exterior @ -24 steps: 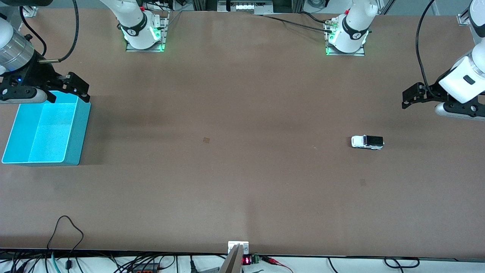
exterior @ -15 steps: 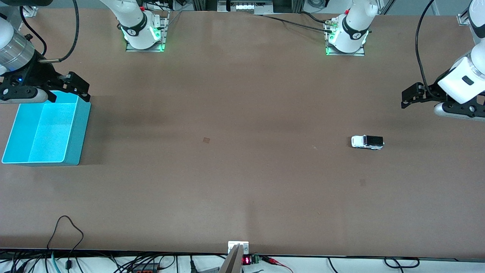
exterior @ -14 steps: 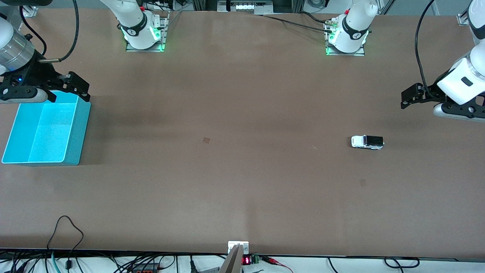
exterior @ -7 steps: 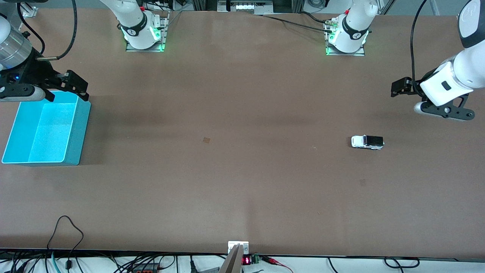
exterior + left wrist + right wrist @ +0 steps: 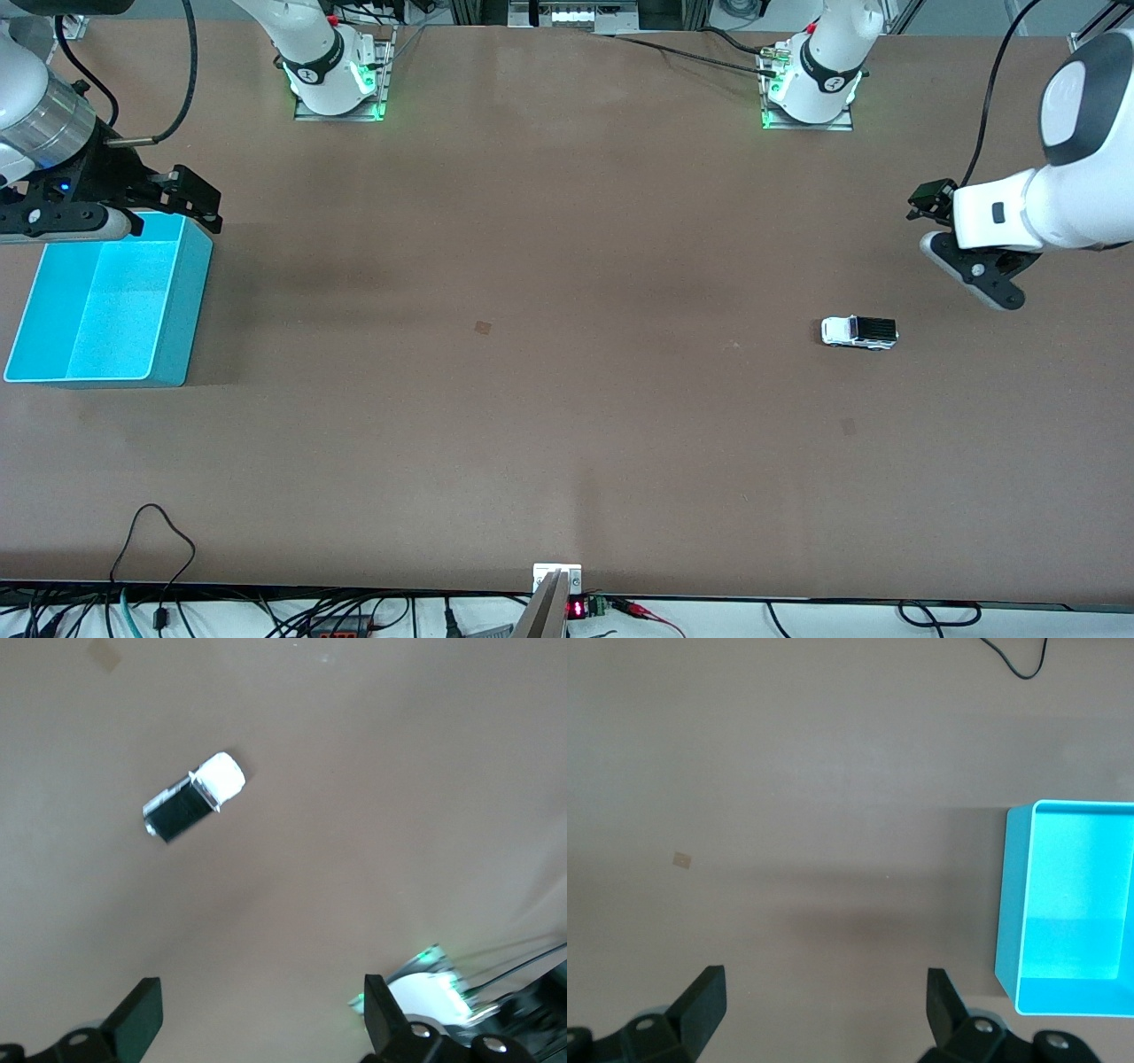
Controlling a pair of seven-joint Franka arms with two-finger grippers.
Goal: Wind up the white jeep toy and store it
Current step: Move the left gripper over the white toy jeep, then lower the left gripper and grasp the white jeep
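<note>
The white jeep toy is next for my left gripper, which should go there and close across its black roof [image 5: 872, 331] [image 5: 184, 804], just behind the jeep's white hood.
The white jeep toy [image 5: 858, 332], tiny with a black roof and rear, stands on the brown table toward the left arm's end. It also shows in the left wrist view [image 5: 193, 796]. My left gripper [image 5: 930, 206] is open and empty, up over the table beside the jeep, apart from it. Its fingers [image 5: 140, 1020] stand wide with bare table between them. My right gripper [image 5: 197, 202] is open and empty over the table at the corner of the turquoise bin [image 5: 190, 301]. The bin also shows in the right wrist view [image 5: 1010, 912] and is empty.
Two arm bases [image 5: 335, 75] [image 5: 811, 84] stand along the table's edge farthest from the front camera. Cables [image 5: 155, 540] lie at the edge nearest that camera. A small tape mark [image 5: 483, 328] is on the table's middle.
My left arm has swung in over the table toward the jeep and turned its wrist. My right gripper has shifted slightly by the bin's corner. The jeep has not moved.
</note>
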